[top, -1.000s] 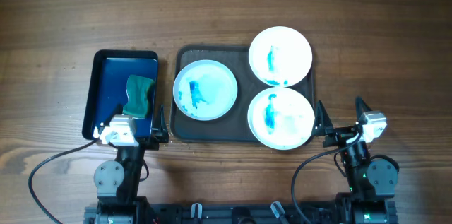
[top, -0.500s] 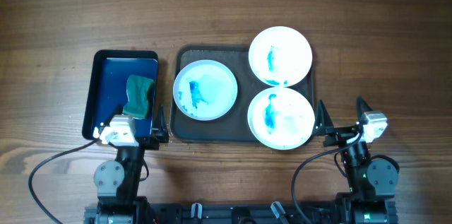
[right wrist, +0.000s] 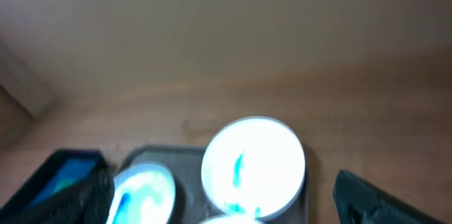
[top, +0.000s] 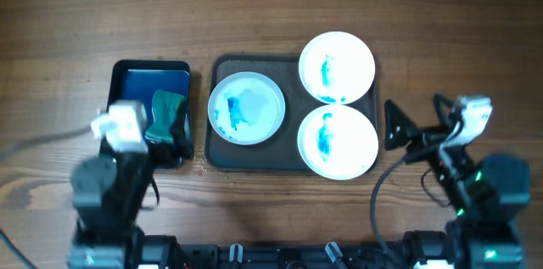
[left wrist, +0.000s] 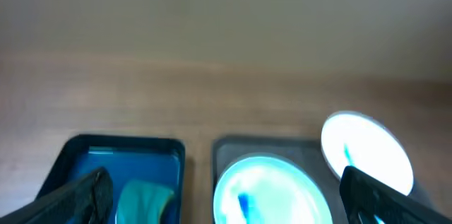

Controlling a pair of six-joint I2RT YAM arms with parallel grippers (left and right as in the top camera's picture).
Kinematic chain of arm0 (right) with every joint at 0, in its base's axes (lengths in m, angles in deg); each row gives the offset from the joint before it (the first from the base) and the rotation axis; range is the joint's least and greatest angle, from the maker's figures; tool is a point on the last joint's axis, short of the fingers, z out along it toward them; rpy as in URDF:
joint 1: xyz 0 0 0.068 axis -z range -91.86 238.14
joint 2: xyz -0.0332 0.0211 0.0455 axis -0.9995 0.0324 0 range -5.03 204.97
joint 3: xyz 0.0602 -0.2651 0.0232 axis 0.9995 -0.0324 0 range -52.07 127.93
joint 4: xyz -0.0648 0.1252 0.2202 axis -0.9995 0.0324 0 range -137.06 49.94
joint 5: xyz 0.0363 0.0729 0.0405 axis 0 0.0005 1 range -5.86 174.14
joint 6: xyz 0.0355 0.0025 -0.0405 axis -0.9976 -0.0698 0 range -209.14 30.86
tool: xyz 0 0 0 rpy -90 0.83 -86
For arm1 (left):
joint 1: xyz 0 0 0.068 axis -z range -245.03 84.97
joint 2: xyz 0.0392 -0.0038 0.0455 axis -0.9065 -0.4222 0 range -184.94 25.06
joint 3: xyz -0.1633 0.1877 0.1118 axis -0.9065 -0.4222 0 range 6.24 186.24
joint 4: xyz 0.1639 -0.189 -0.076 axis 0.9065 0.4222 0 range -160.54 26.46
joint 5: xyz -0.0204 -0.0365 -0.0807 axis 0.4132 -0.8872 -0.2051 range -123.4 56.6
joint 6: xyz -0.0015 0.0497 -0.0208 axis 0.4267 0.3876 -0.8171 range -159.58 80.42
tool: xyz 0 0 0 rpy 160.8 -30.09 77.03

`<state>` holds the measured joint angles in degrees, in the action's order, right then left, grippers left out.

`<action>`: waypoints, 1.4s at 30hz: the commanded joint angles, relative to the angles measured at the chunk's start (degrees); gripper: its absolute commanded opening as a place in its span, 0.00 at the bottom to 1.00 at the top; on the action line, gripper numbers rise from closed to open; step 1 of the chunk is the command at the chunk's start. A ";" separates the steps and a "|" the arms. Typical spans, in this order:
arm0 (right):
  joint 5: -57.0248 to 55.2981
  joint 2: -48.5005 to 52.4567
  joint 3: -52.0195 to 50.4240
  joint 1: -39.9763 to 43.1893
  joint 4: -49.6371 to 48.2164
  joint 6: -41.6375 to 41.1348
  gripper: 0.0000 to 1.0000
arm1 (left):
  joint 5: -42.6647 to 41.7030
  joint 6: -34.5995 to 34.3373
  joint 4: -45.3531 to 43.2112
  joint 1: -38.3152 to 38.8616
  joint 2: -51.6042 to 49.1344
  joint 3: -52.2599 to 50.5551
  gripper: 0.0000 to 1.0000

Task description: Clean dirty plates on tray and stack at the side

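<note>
I will close my left gripper on the middle of the green sponge (top: 165, 118) (left wrist: 145, 213) in the smaller black tray, because the plates need wiping.
Three white plates smeared with blue lie on the dark tray (top: 222, 70): one at the left (top: 246, 109), one at the back right (top: 337, 67), one at the front right (top: 338, 142). My left gripper (top: 153, 140) is open and empty, raised above the near end of the small blue tray. In the left wrist view its fingers (left wrist: 226, 203) frame the green sponge and the left plate (left wrist: 268, 192). My right gripper (top: 416, 120) is open and empty, just right of the tray. Its wrist view (right wrist: 222, 206) shows the back right plate (right wrist: 254, 164) and the left plate (right wrist: 145, 192).
A smaller black tray with a blue inside (top: 127, 82) stands left of the dark tray and holds a green sponge (top: 167, 112), which also shows in the left wrist view (left wrist: 145, 203). Bare wooden table (top: 271, 2) lies beyond and to both sides.
Both arms have lifted from their low rest pose and come forward over the table's near side. The plates, trays and sponge have not moved.
</note>
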<state>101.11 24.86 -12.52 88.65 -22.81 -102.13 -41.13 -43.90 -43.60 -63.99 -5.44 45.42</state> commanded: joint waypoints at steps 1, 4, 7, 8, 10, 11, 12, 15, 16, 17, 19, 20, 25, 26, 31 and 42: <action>1.36 10.86 12.85 -0.28 10.14 1.40 1.00 | -1.68 0.90 10.19 0.20 -14.01 14.34 1.00; 1.38 21.75 24.35 -0.28 24.59 2.75 1.00 | -3.23 0.87 23.26 0.20 -27.78 28.48 1.00; 1.38 28.41 29.46 -0.28 30.75 2.32 1.00 | -8.15 0.87 29.38 0.20 -35.54 35.08 1.00; 4.28 30.80 29.44 -0.28 30.60 -1.29 1.00 | -8.33 0.92 30.82 0.20 -37.62 35.12 1.00; 9.35 32.74 29.44 -0.28 30.40 -1.86 1.00 | -8.41 0.87 30.97 0.20 -39.23 35.12 1.00; 11.72 34.01 29.44 -0.31 30.21 -0.46 1.00 | -9.73 0.87 30.97 0.20 -39.71 35.12 1.00; 13.33 35.43 29.44 -0.33 29.70 -0.44 1.00 | -10.62 0.85 30.99 0.20 -39.98 35.08 1.00; 14.82 40.96 29.55 -2.95 27.76 -0.85 0.99 | -11.13 0.87 31.01 0.20 -39.95 35.08 1.00; 14.19 42.45 29.83 -4.37 27.32 -1.97 0.96 | -11.10 0.87 30.99 0.20 -39.95 35.08 1.00; 12.81 44.02 30.27 -5.90 26.88 -3.08 0.94 | -11.10 0.85 30.69 0.20 -39.95 35.08 1.00; 8.96 49.07 32.30 -10.36 25.75 -6.01 0.88 | -4.48 -6.34 30.40 0.17 -40.59 35.10 1.00; 6.60 51.65 33.53 -12.35 25.53 -7.98 0.85 | -0.37 -10.05 30.73 0.17 -41.07 35.10 1.00; 0.66 61.92 35.74 -20.33 21.03 -14.80 0.66 | 5.57 -12.90 34.67 -1.11 -45.57 35.08 1.00; 0.33 64.02 35.74 -21.73 19.43 -16.55 0.64 | 6.08 -12.87 34.99 -1.62 -46.93 35.08 1.00; -0.76 73.37 35.74 -26.05 13.77 -19.67 0.54 | 11.96 -12.59 32.87 -3.32 -53.79 35.08 0.88; -0.76 84.76 35.74 -29.20 5.16 -18.45 0.34 | 11.96 -12.48 29.05 -3.58 -58.55 35.04 0.89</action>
<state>100.93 107.72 22.02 60.50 -16.67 -121.15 -30.18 -56.25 -14.40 -67.27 -62.75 79.76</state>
